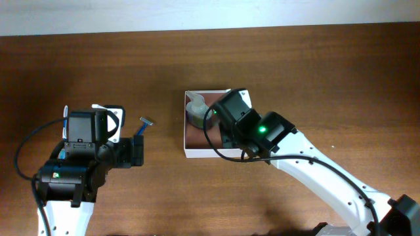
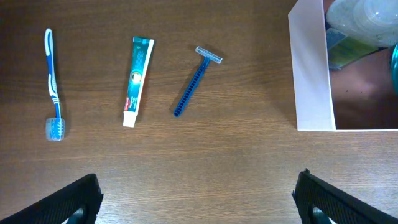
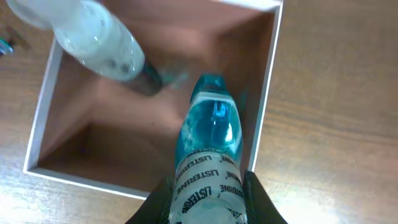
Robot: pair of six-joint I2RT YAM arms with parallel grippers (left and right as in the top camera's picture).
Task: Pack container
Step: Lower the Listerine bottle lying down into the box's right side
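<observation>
I will set the blue Listerine bottle, now held inside the container, down with my right gripper in the container's far corner point(image 1: 239, 107) point(image 3: 236, 46), across from the pale bottle.
The container point(image 3: 41, 122) is a square white-walled box with a reddish-brown inside; it also shows in the overhead view point(image 1: 197, 153) and the left wrist view point(image 2: 310, 68). A pale bottle point(image 3: 99, 38) stands in its far left part. My right gripper point(image 3: 208, 200) is shut on a blue Listerine bottle point(image 3: 208, 134) and holds it in the container's right side, close to the right wall. In the overhead view the right gripper point(image 1: 231, 122) is over the container. My left gripper point(image 2: 199, 199) is open and empty above bare table, left of the container.
A blue razor point(image 2: 196, 82), a toothpaste tube point(image 2: 137, 81) and a blue toothbrush point(image 2: 53, 87) lie on the wooden table left of the container. The razor also shows in the overhead view point(image 1: 146, 123), next to the left arm.
</observation>
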